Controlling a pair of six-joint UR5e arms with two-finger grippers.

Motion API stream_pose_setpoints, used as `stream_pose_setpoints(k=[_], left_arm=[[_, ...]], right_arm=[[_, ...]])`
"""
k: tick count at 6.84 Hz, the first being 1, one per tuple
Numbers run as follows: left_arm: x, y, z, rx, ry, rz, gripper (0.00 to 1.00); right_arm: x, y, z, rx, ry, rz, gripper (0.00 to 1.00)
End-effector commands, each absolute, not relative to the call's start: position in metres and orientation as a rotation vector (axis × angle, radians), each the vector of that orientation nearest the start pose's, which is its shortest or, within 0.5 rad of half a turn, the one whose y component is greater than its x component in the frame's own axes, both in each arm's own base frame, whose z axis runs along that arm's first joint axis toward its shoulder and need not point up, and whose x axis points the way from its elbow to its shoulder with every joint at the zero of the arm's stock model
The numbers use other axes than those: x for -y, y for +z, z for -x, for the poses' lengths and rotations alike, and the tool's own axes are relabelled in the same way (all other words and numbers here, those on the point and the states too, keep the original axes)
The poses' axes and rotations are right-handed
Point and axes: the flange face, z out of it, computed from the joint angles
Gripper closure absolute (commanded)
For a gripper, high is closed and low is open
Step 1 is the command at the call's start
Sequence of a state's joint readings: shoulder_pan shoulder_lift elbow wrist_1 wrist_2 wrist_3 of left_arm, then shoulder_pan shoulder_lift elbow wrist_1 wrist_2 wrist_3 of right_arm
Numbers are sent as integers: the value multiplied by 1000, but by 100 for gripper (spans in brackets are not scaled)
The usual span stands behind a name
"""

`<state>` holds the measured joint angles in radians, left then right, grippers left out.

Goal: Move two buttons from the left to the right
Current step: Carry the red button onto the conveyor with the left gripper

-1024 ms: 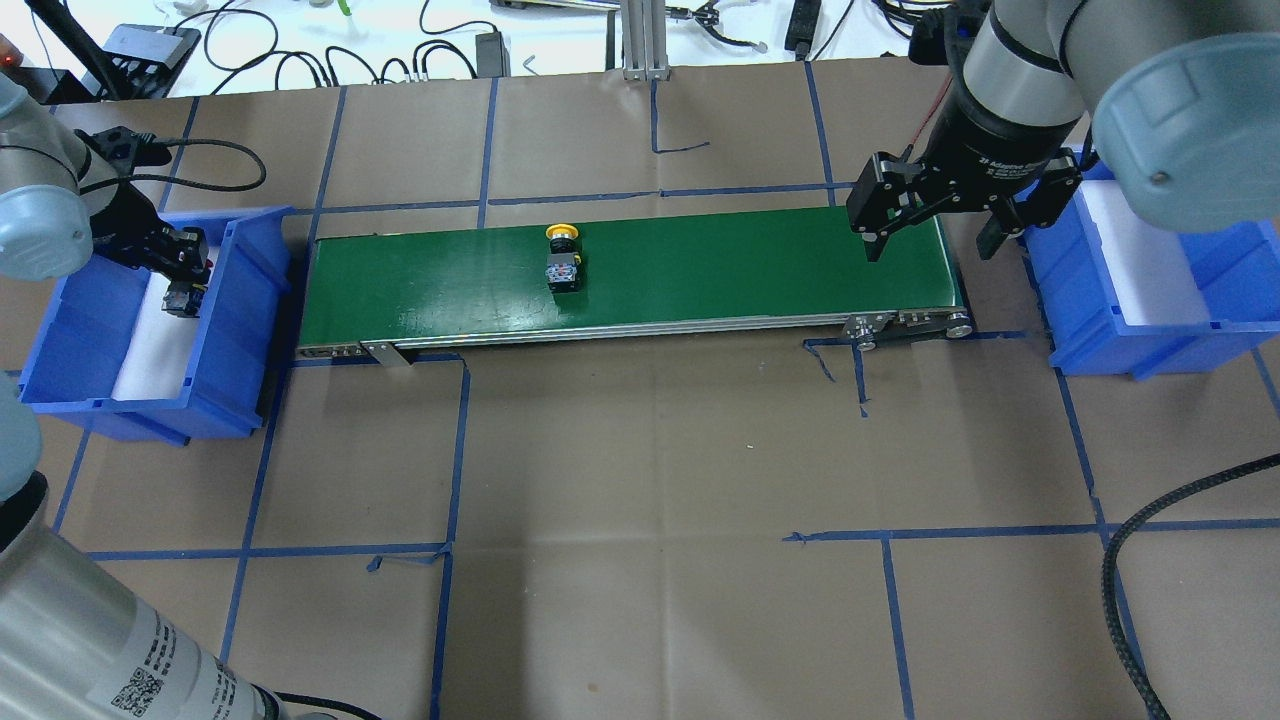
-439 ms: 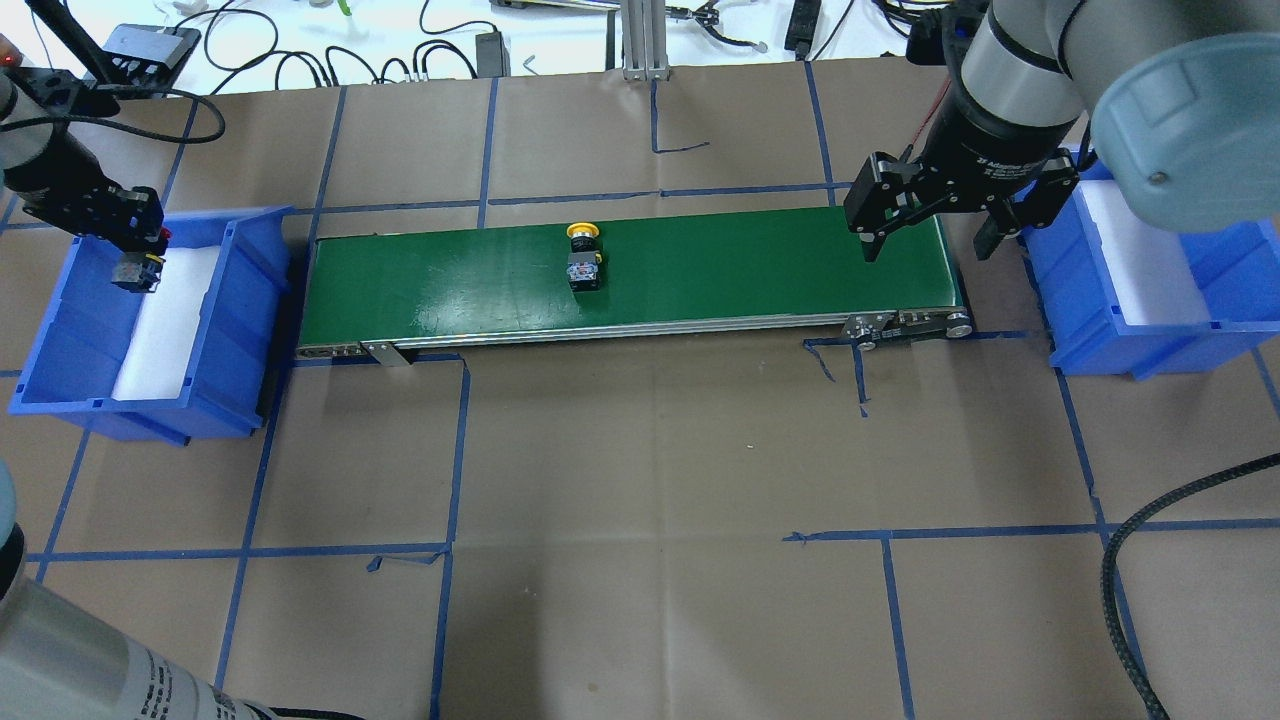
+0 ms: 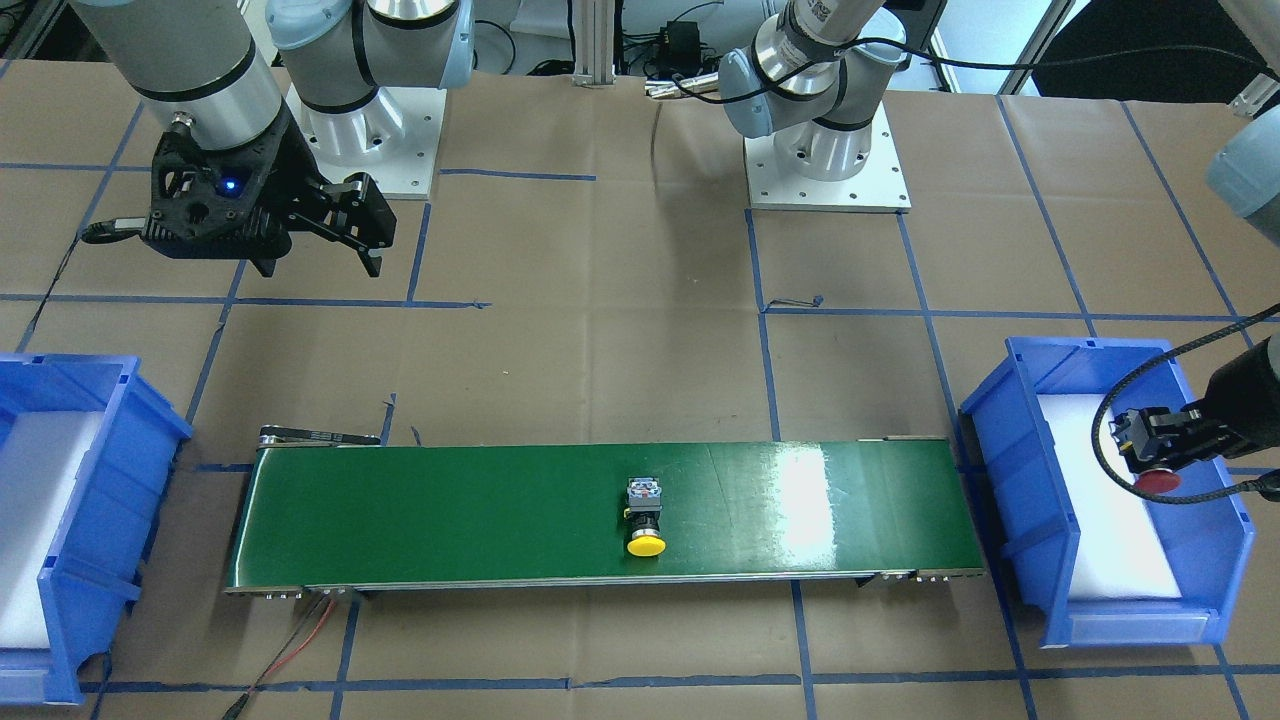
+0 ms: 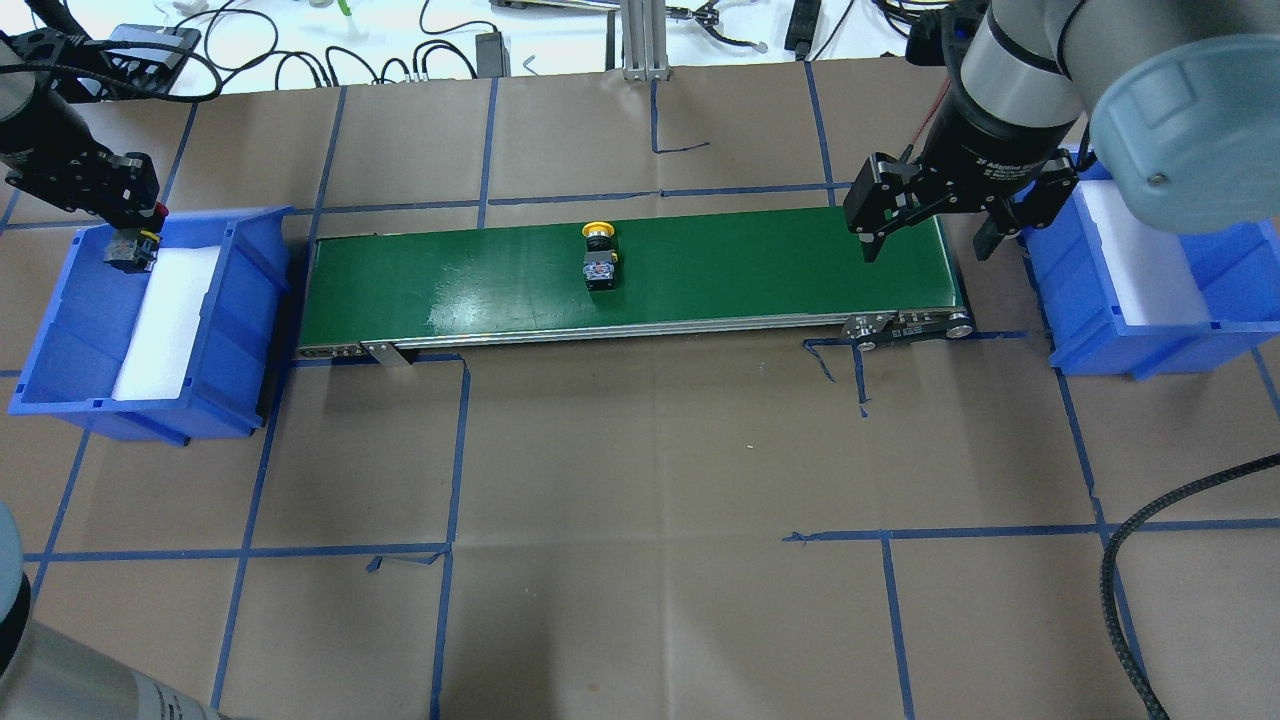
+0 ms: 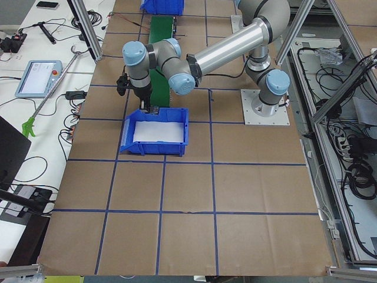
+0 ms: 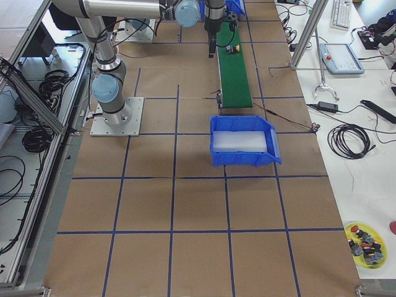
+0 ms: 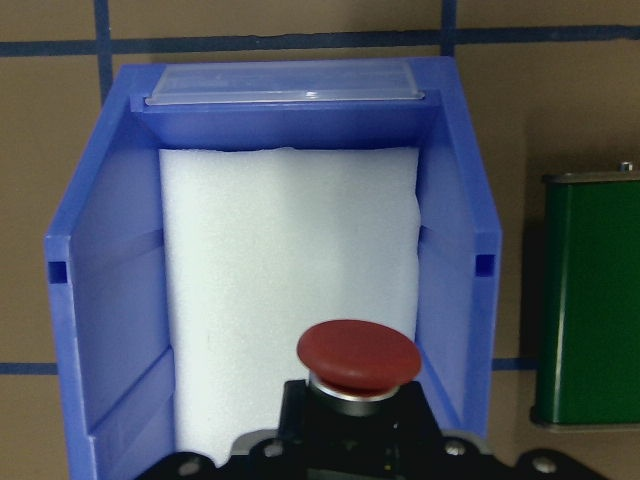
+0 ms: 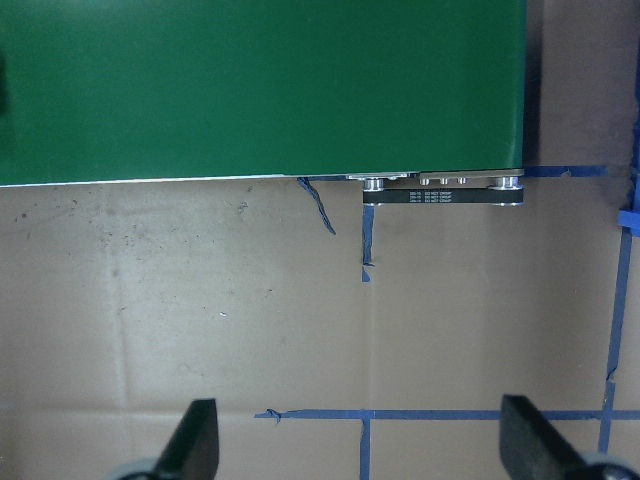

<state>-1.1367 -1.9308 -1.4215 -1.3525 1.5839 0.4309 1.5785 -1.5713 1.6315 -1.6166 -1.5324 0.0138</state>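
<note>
My left gripper will let go of the red-capped button on the green conveyor belt's end [image 3: 912, 511] that lies nearest to the blue bin on my left.
The yellow-capped button [image 4: 600, 262] lies on its side on the green conveyor belt [image 4: 760, 265], near the middle; it also shows in the front view [image 3: 645, 520]. My left gripper [image 4: 128, 240] is shut on the red-capped button [image 7: 358, 357] and holds it above the far end of the left blue bin [image 4: 245, 300], over its white foam. In the front view the red cap [image 3: 1162, 480] hangs below the gripper [image 3: 1150, 448]. My right gripper [image 4: 928, 250] is open and empty above the belt's right end; its fingers [image 8: 197, 440] show spread wide.
The right blue bin [image 4: 1085, 310] with white foam stands just past the belt's right end. The belt's roller bracket [image 8: 440, 192] lies below the right gripper. Cables and boxes lie beyond the table's far edge. Blue tape lines cross the brown table.
My left gripper has risen out of the left bin with the red button and moved toward the far end. The yellow button has travelled right along the belt. The right gripper has stayed put.
</note>
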Motion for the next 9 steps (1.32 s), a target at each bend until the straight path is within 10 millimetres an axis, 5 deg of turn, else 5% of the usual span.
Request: stream_pose_setpoints(k=[1,3,5,9], left_arm=[[640,385,-50,-3128,2,103,100],[638,363,28,-3134,63,132,100],[641,326,36,-3141,132,171,100],[642,295,29,-3136,145,146,100]], right_arm=[[488,462,-141,-3103,27,-10,0],[488,462,-141,-3103,29,-10,0],[488,461,-141,-3103,32,-10,0],[488,459,-141,-3105,41,-8,0]])
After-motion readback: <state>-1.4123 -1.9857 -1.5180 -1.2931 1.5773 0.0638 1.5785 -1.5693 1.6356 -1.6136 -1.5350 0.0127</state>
